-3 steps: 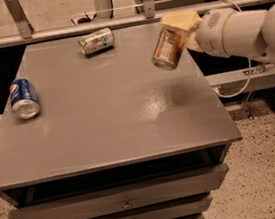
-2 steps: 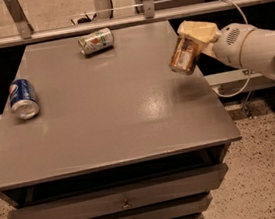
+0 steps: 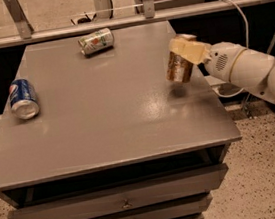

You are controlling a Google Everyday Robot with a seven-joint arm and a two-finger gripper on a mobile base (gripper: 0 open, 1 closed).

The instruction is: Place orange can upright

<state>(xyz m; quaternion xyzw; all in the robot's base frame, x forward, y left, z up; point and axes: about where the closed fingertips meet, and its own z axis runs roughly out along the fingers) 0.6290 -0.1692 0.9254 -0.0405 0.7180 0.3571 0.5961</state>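
I will release the orange can on the grey table top between the blue can and my arm [image 3: 152, 91].
The orange can [image 3: 178, 67], bronze with dark markings, hangs nearly upright, a little tilted, just above the right side of the grey table top [image 3: 108, 120]. My gripper [image 3: 186, 50] reaches in from the right on a white arm and is shut on the can's upper part, its tan fingers [image 3: 190, 49] wrapped around it. The can casts a small shadow on the table below it.
A blue can [image 3: 23, 98] lies on its side at the table's left edge. A white-green can [image 3: 96, 41] lies on its side at the back. The table's right edge is close under the arm. Drawers sit below the top. A railing runs behind.
The arm has pulled back to the right, then the can came back left and lower toward the table, turning closer to upright.
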